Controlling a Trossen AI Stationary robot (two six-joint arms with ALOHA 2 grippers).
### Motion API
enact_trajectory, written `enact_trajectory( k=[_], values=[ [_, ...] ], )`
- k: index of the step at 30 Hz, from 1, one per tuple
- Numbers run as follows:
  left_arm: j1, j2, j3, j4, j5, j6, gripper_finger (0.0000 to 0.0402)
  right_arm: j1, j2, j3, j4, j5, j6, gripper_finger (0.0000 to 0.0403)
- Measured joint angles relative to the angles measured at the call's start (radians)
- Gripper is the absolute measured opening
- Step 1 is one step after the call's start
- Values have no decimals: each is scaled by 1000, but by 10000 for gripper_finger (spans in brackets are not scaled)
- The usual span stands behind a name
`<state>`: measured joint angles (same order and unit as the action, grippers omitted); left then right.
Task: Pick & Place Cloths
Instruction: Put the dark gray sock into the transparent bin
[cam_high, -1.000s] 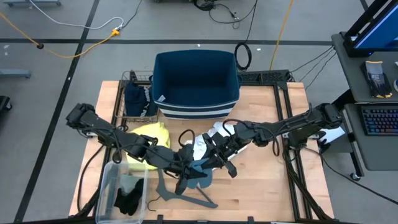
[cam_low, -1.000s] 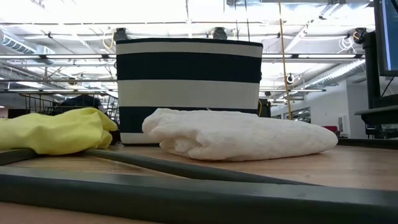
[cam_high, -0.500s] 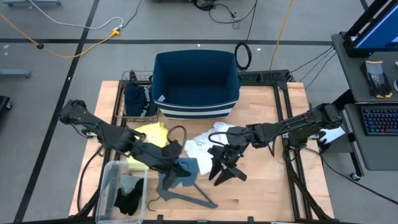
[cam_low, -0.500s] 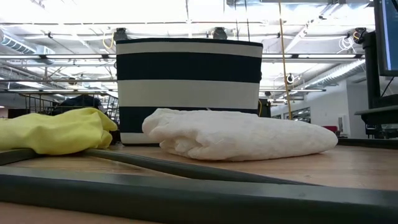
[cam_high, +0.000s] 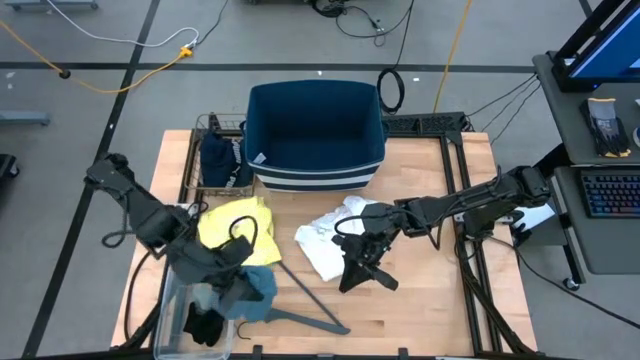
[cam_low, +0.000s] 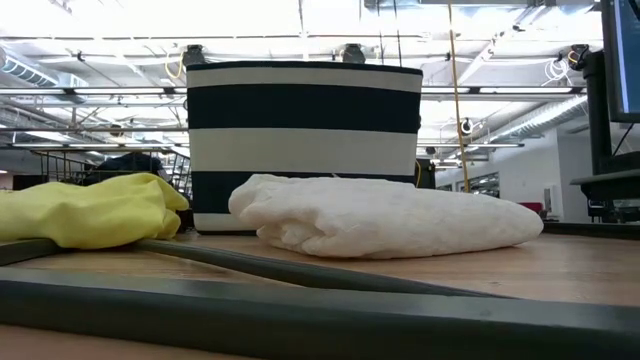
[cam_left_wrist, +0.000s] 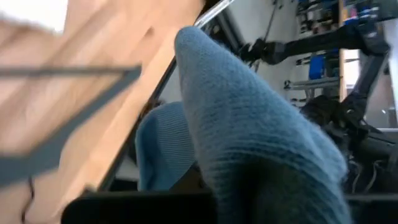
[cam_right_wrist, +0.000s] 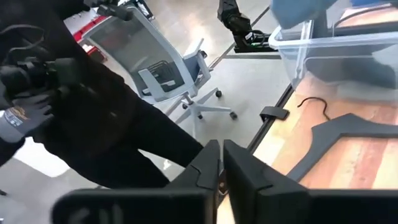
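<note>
I should use my left gripper to lay the teal rag down over the black cloth in the clear plastic bin (cam_high: 207, 322).
My left gripper (cam_high: 242, 284) is shut on a small teal rag (cam_high: 260, 290), which hangs over the right rim of the clear plastic bin (cam_high: 170, 292). In the left wrist view the rag (cam_left_wrist: 249, 124) covers the middle and lower part of the picture and hides the fingers. A black cloth (cam_high: 205, 324) lies in the bin. The yellow cloth (cam_high: 236, 230) and the white cloth (cam_high: 332, 245) lie on the table. My right gripper (cam_high: 357, 277) stands shut over the table beside the white cloth, with nothing between its fingers (cam_right_wrist: 208, 168). My left gripper holds the teal rag by a bunched part (cam_left_wrist: 205, 186); the rag itself hides the fingers, so the exact place of hold does not show. The rag is lifted clear of the table and droops in thick folds around the gripper.
A navy striped basket (cam_high: 315, 135) stands at the table's far edge, and a wire basket with a dark cloth (cam_high: 220, 160) is left of it. The grey hanger (cam_high: 305, 312) lies near the front edge. A person in black (cam_right_wrist: 93, 106) stands on the near side of the table.
My left gripper has carried the teal rag from the table's middle toward the left and near edge, over to the clear bin, and its wrist has rolled. My right gripper has come away from the rag and stays beside the white cloth.
</note>
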<state>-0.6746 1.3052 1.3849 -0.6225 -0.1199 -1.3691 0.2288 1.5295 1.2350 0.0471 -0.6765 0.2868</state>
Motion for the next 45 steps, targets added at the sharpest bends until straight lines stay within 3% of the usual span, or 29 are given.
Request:
enact_trajectory(
  k=[17, 28, 35, 45],
  values=[
    [-205, -13, 0, -284, 15, -489, 0, -33, 0, 0, -17, 3, -67, 1],
    [-240, 19, 0, -596, 6, -737, 0, -33, 0, 0, -24, 3, -66, 0],
    [-240, 101, 0, -616, 11, -836, 0, -33, 0, 0, -23, 3, -68, 0],
    [-250, 248, 0, -678, 190, -925, 0, -39, 0, 0, -23, 3, -87, 0]
  ],
)
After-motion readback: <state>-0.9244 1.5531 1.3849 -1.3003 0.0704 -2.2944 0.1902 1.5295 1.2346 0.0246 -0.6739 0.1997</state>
